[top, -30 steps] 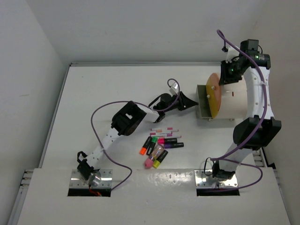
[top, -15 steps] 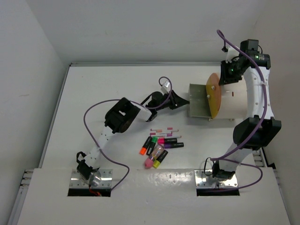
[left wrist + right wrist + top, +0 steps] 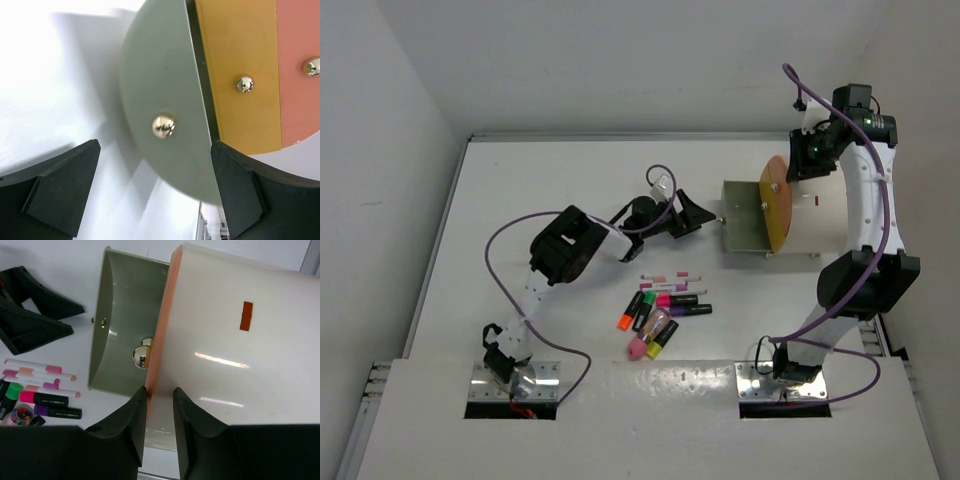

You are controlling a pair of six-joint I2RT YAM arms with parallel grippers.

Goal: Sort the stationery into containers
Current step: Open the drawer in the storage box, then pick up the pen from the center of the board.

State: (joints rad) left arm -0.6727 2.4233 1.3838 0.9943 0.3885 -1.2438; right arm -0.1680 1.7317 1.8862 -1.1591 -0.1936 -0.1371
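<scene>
Next, I move my left gripper to the orange-and-black highlighter and close it on the highlighter's black body [image 3: 630, 308], close to the highlighter's orange end.
The container, a cream drum [image 3: 820, 215] lying on its side, has an orange end face [image 3: 775, 205]. A grey-green drawer [image 3: 742, 215] stands pulled out to its left. My left gripper [image 3: 696, 217] is open just left of the drawer, its jaws wide on either side of the drawer's brass knob [image 3: 164, 125] without touching it. My right gripper [image 3: 160, 390] sits on top of the drum at its orange rim [image 3: 159, 350], jaws a narrow gap apart and holding nothing. The stationery lies on the table: highlighters [image 3: 655, 320] and thin white pens [image 3: 670, 278].
The orange face carries more brass knobs [image 3: 244, 84]. Thin pens [image 3: 40, 370] and highlighters [image 3: 45, 400] lie in front of and left of the open drawer [image 3: 125, 340]. The table's back wall is close behind the drum.
The left gripper pulled the drawer out leftward, then let go of the knob, opened wide and backed off a little to the left. The right jaws parted slightly.
</scene>
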